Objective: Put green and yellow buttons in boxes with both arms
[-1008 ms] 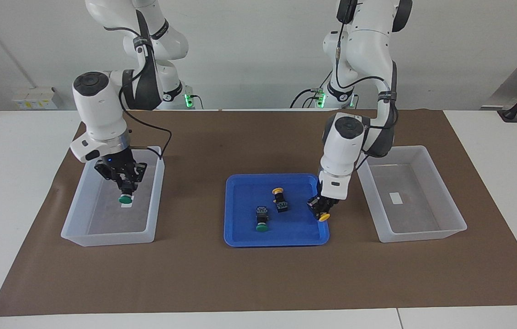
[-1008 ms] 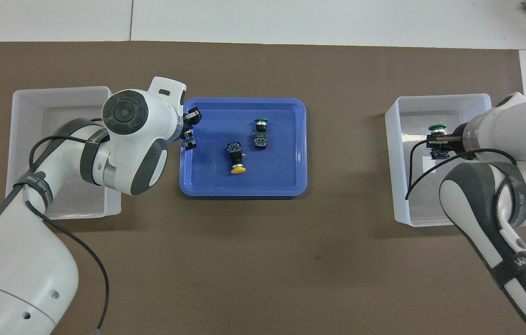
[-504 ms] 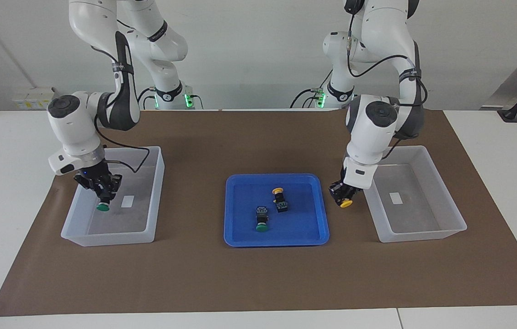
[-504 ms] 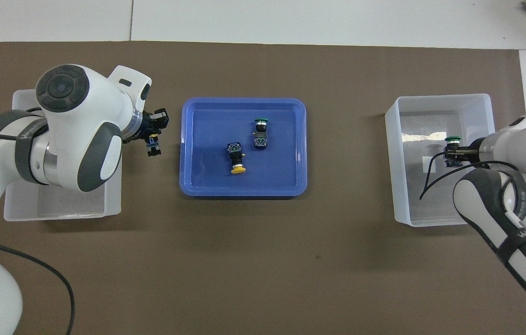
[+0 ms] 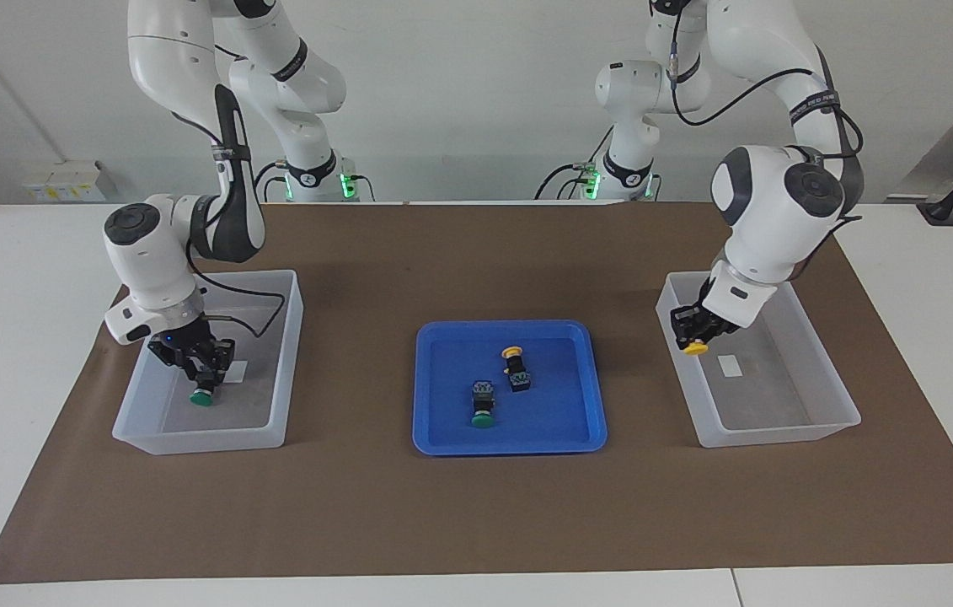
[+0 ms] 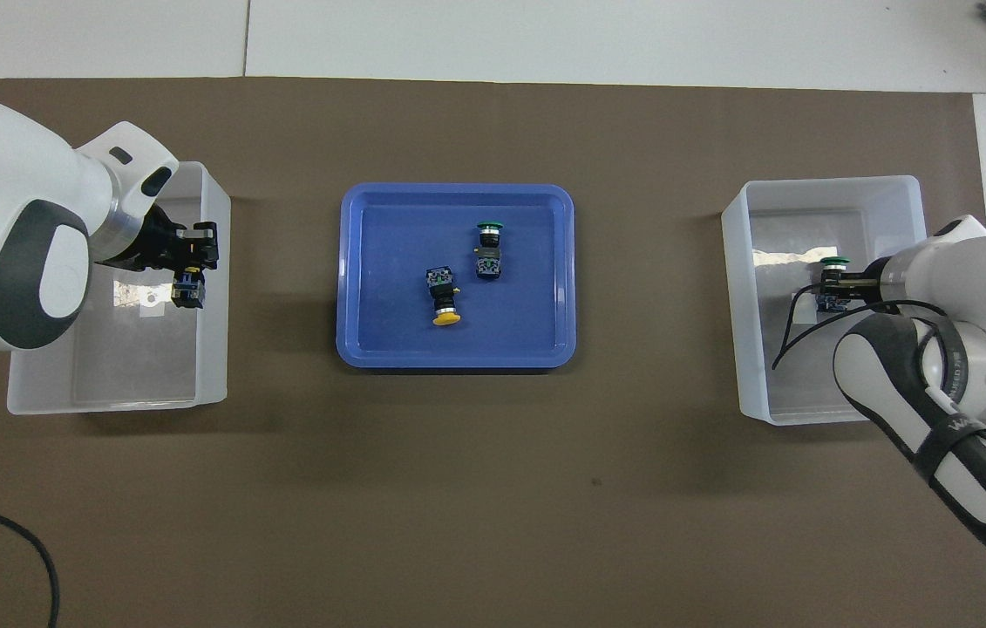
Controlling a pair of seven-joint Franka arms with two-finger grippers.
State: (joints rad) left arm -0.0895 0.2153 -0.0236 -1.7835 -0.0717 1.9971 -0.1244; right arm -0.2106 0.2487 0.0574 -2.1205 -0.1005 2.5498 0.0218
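Note:
My left gripper will release the yellow button, now hanging in the air over the box, on its box's bottom [image 6: 173, 302], between the white label and the tray-side.
My left gripper [image 5: 691, 331] [image 6: 190, 276] is shut on a yellow button [image 5: 697, 347] [image 6: 188, 293] and holds it in the air on its side, cap toward the facing camera. It hangs over the box [image 5: 779, 434] [image 6: 109, 401] at the left arm's end, just inside the wall beside the tray. My right gripper [image 5: 205, 378] [image 6: 834, 284] is low inside the other box [image 5: 198, 438] [image 6: 806, 414]. A green button [image 5: 205, 398] [image 6: 833, 261] sits at its tip, on its side near the floor, cap toward the facing camera. Whether that button is still gripped does not show. A second green button [image 5: 482, 405] [image 6: 487, 249] and a second yellow button [image 5: 516, 369] [image 6: 443, 303] lie in the tray.
The shallow blue tray [image 5: 510, 443] [image 6: 458, 358] sits mid-table between the two boxes on a brown mat [image 5: 476, 514]. Each box has a white label [image 5: 730, 365] on its floor. Cables hang from both wrists.
The left gripper has carried the yellow button from the tray's edge across to over its box. The right gripper has sunk lower in its box with the green button.

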